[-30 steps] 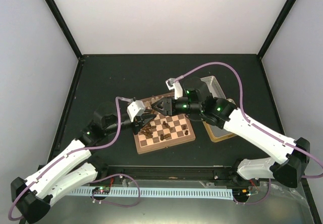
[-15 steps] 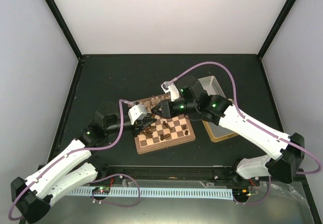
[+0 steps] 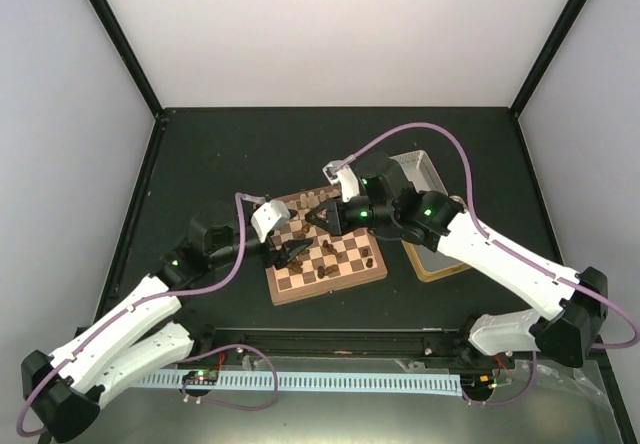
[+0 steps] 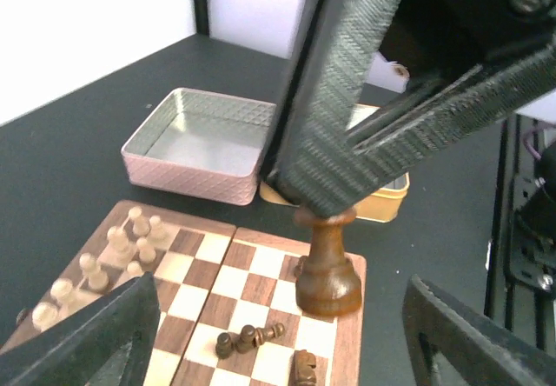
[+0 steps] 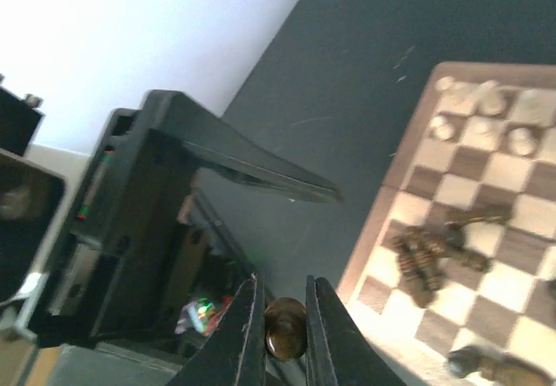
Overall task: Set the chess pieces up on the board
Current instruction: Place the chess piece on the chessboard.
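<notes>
The dark brown piece will leave my right gripper on the light near-edge square (image 3: 344,267) beside the toppled dark knight.
The board (image 3: 345,267) lies mid-table with small dark and cream chess pieces scattered on it. My right gripper (image 5: 285,315) is shut on the round top of a dark brown piece (image 5: 285,329). In the left wrist view that dark piece (image 4: 328,271) hangs upright over the board's far corner (image 4: 261,269), pinched at its head by the right gripper's fingers (image 4: 347,116). My left gripper (image 4: 282,303) stands open around it, fingers (image 4: 87,338) well apart from the piece. Cream pieces (image 4: 117,251) cluster at the board's left; a few dark ones (image 4: 250,338) lie toppled.
A pink metal tin half (image 4: 195,147) and a yellow tin half (image 4: 387,199) sit just beyond the board. From above both arms meet over the board's left part, the left gripper (image 3: 295,252) below the right gripper (image 3: 313,220). A tin (image 3: 422,171) is at the right.
The left gripper has opened and let go of the dark piece. The right gripper has closed onto its top and shifted slightly left over the board.
</notes>
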Robot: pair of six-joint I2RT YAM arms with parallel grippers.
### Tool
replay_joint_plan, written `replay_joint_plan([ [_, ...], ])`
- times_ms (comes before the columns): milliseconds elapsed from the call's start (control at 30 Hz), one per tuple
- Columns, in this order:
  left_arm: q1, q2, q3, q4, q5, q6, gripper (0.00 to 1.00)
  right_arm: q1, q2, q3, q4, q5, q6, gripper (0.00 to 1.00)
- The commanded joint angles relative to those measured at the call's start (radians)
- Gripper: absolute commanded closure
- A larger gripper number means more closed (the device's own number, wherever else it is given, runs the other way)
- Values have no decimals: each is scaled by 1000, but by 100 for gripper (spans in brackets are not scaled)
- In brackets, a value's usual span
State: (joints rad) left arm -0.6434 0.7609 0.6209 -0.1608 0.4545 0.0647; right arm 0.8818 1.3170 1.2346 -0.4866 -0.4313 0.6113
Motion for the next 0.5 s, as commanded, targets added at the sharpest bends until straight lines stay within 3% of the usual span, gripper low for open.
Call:
replay_joint_plan([
  [0,1,-33,42,-23,-167,-73,18,-1,-52,-47,31,227,-73,99],
  [167,1,-101,45,-107,-446,-234,1,10,-60,-137,23,517,-152,99],
  [300,29,-104,117,-288,-562,-381,1,38,-45,-223,64,637,-178,99],
  [467,49,-106,146,-403,-615,-415,1,60,-19,-294,114,689,-157,99],
])
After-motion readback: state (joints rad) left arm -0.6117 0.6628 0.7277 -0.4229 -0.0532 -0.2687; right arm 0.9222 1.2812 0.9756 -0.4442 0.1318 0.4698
